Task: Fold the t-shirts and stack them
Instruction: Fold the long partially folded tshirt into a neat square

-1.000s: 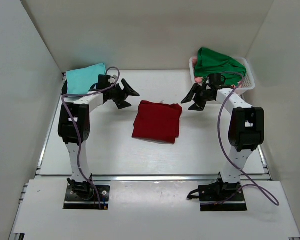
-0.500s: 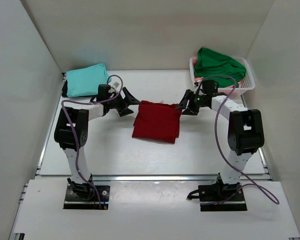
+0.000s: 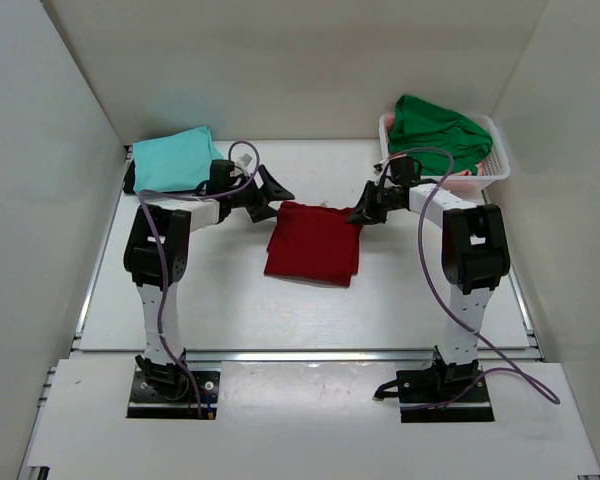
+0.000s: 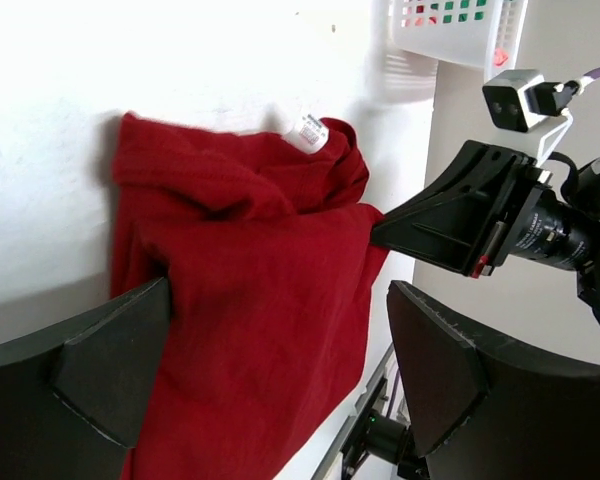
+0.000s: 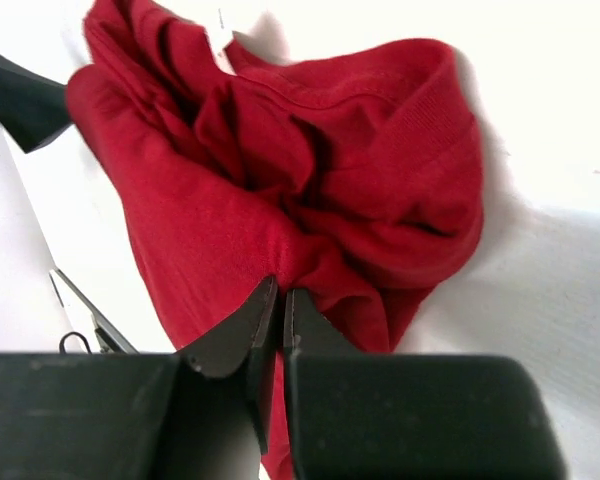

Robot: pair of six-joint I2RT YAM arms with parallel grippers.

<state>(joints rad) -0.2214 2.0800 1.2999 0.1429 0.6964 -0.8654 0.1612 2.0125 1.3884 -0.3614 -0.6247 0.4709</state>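
The right gripper should square the slanted, far-corner-bunched red t-shirt by pulling the t-shirt's side edge lower down [image 3: 357, 246].
The dark red t-shirt [image 3: 314, 243] lies folded mid-table. My right gripper [image 3: 360, 214] is at its far right corner; in the right wrist view that gripper [image 5: 281, 290] is shut, pinching a fold of the red cloth [image 5: 330, 180]. At the shirt's far left corner, my left gripper [image 3: 273, 195] is open. Its wrist view shows both fingers spread wide over the red shirt [image 4: 250, 300], with the left gripper [image 4: 280, 290] holding nothing. A light teal t-shirt [image 3: 172, 158] lies folded at the back left. A bright green t-shirt [image 3: 435, 130] is heaped in the basket.
The white lattice basket [image 3: 495, 165] stands at the back right by the wall. A white tag [image 4: 307, 131] shows at the red shirt's collar. White walls close in the table on three sides.
The right gripper moved left and down to the red shirt's corner and shut on it. The left gripper moved right toward the other corner and stayed open.
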